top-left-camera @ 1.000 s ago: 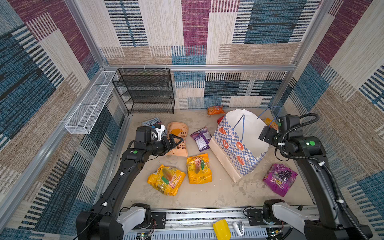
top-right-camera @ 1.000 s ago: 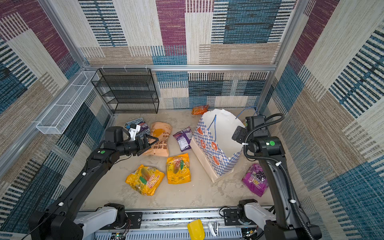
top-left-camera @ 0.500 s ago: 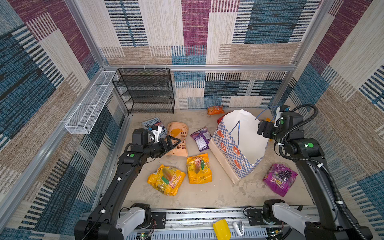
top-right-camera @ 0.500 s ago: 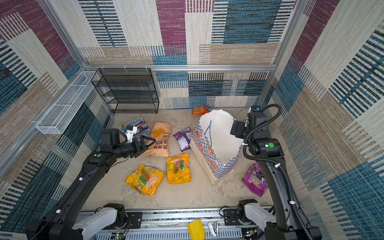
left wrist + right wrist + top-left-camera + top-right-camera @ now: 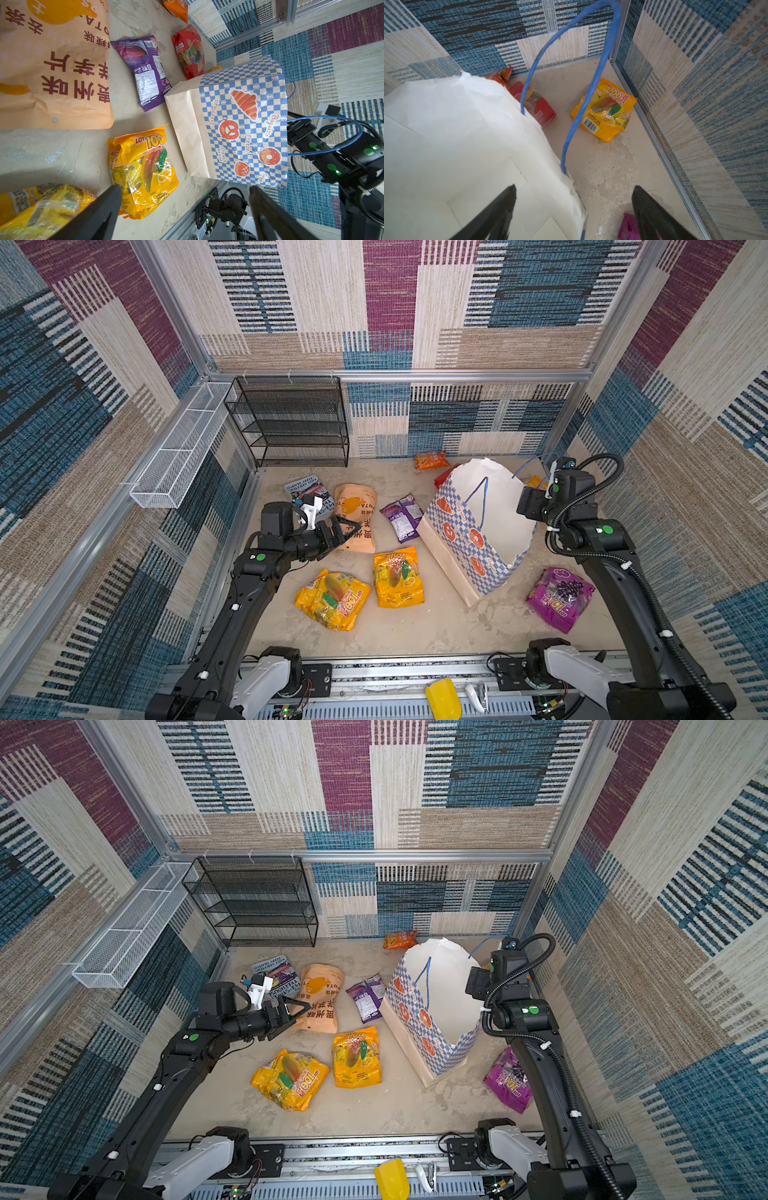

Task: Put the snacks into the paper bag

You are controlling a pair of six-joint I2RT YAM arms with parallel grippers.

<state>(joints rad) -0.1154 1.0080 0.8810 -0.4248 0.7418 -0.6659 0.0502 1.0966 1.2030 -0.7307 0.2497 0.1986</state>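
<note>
My left gripper is to take hold next of the pale orange packet by its side edge (image 5: 338, 510) facing the blue-grey packet, next to the printed potato.
The paper bag (image 5: 469, 539) (image 5: 419, 1019) (image 5: 243, 124) stands right of centre, checked outside, white inside (image 5: 456, 135), mouth open. My right gripper (image 5: 574, 197) (image 5: 527, 506) is open astride the bag's right rim, one finger inside and one outside, below a blue cord handle (image 5: 571, 124). My left gripper (image 5: 349, 526) (image 5: 300, 1006) (image 5: 185, 199) is open and empty over the edge of a pale orange packet (image 5: 355, 516). Other snacks lie on the floor: purple (image 5: 402, 516), two yellow (image 5: 398, 577) (image 5: 332, 599), magenta (image 5: 559, 599), orange (image 5: 431, 459), red (image 5: 535, 106), and yellow (image 5: 605, 110) behind the bag.
A blue-grey packet (image 5: 307, 489) lies behind my left wrist. A black wire rack (image 5: 291, 423) stands at the back left, and a white wire basket (image 5: 178, 452) hangs on the left wall. Patterned walls close in on three sides.
My right gripper has shifted toward the back along the bag's rim and its jaws have narrowed a little. The bag stands more upright. My left arm has drawn back slightly.
</note>
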